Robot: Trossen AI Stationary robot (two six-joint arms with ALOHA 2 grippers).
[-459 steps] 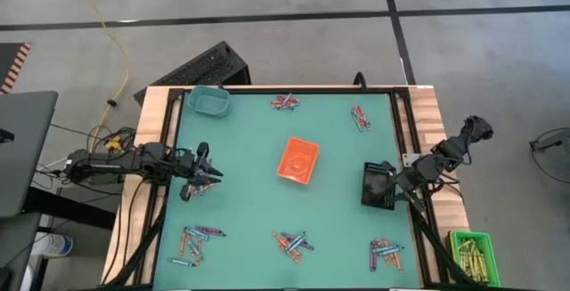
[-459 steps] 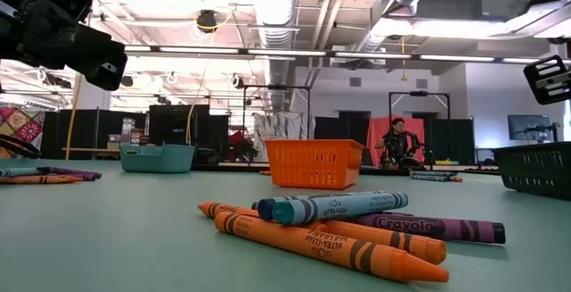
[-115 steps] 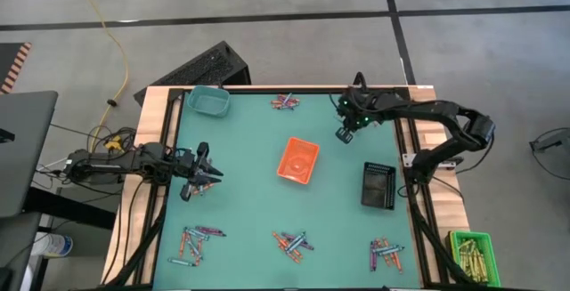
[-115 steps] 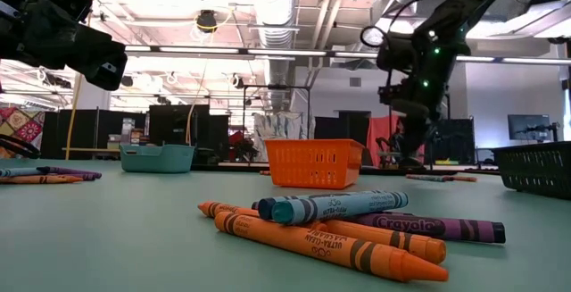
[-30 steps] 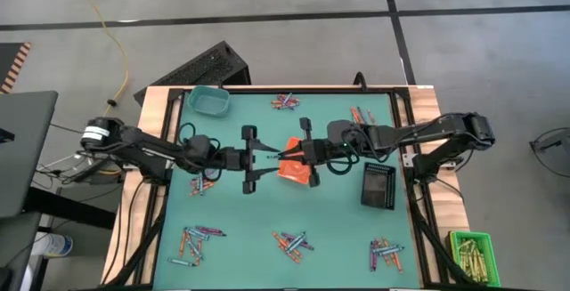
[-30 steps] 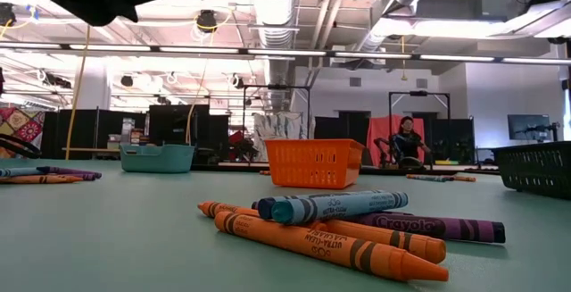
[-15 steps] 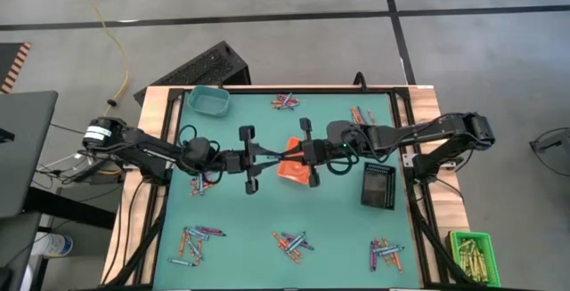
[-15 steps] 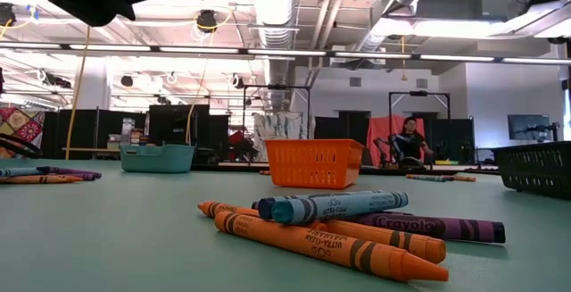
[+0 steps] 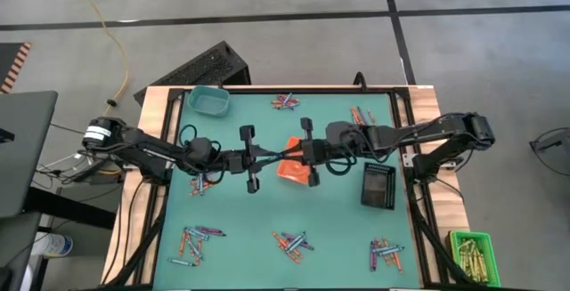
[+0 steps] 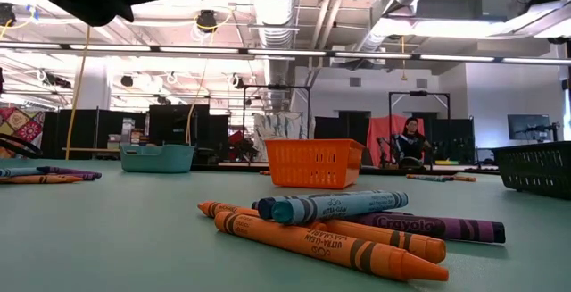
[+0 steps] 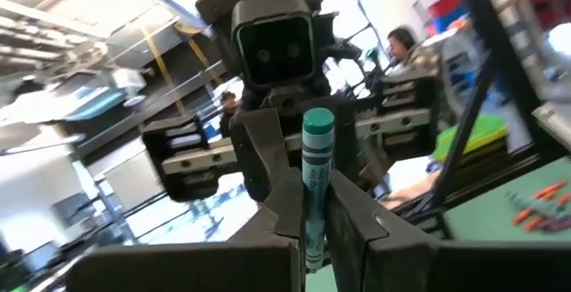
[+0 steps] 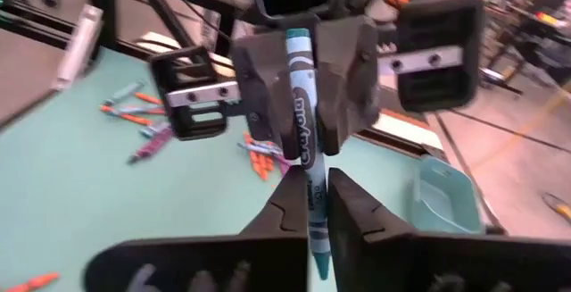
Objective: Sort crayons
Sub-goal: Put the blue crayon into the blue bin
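Note:
I will release the blue-grey crayon from my left gripper inside the teal tray (image 9: 210, 102) at the table's far corner. The crayon now hangs over the table's middle.
A blue-grey crayon (image 9: 279, 157) hangs in the air over the table's middle, between my two grippers, which meet nose to nose. My left gripper (image 9: 272, 157) comes from the left and is shut on the crayon (image 11: 317, 167), its fingers (image 11: 287, 212) pressed to both sides. From the right, my right gripper (image 9: 288, 157) reaches the same crayon (image 12: 300, 104), which runs between its tips. Small piles of crayons lie at the far edge (image 9: 285, 101), far right (image 9: 360, 116), left (image 9: 200, 184) and along the near edge (image 9: 198, 240), (image 9: 292, 242), (image 9: 386, 253).
The orange tray (image 9: 297, 170) sits just under the meeting grippers. A teal tray (image 9: 208, 101) stands at the far left corner and a black tray (image 9: 378, 185) at the right. A green bin of yellow-olive sticks (image 9: 472, 254) sits off the table's near right corner.
Over the last second my left gripper's wide-open fingers have closed onto the crayon that the right gripper holds out. Both arms have stayed in place.

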